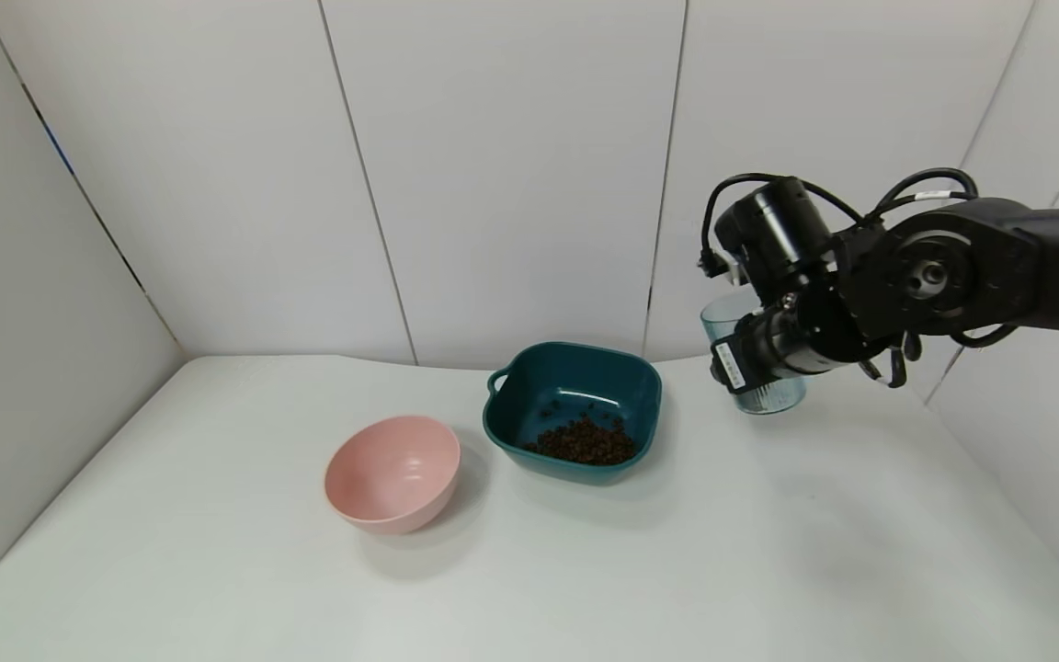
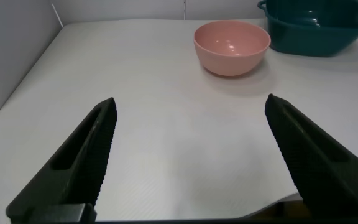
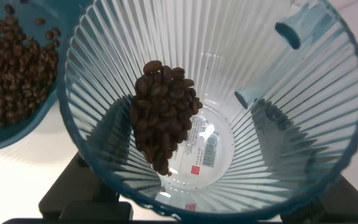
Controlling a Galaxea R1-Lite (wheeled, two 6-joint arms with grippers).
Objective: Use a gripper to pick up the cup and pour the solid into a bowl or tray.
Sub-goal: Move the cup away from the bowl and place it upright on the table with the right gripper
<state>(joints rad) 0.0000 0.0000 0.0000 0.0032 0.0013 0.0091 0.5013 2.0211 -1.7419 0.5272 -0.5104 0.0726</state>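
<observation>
My right gripper is to let go of the cup on the bare table [image 1: 726, 441] beside the teal dish, opposite the pink bowl.
My right gripper [image 1: 764, 357] is shut on the ribbed blue-grey cup [image 1: 768, 397] and holds it above the table, just right of the dark teal dish [image 1: 575, 351]. In the right wrist view the cup [image 3: 278, 124] fills the frame, with the gripper's fingers on either side of it. A clump of brown beans [image 3: 163, 115] lies inside, on the wall towards the dish [image 3: 5, 144]. A pile of beans [image 1: 585, 441] lies in the dish. My left gripper [image 2: 191, 102] is open and empty over the near left of the table, out of the head view.
A round pink bowl [image 1: 392, 473] stands empty left of the teal dish; it also shows in the left wrist view [image 2: 232, 46], with the dish [image 2: 316, 38] behind it. White walls close the table at the back and both sides.
</observation>
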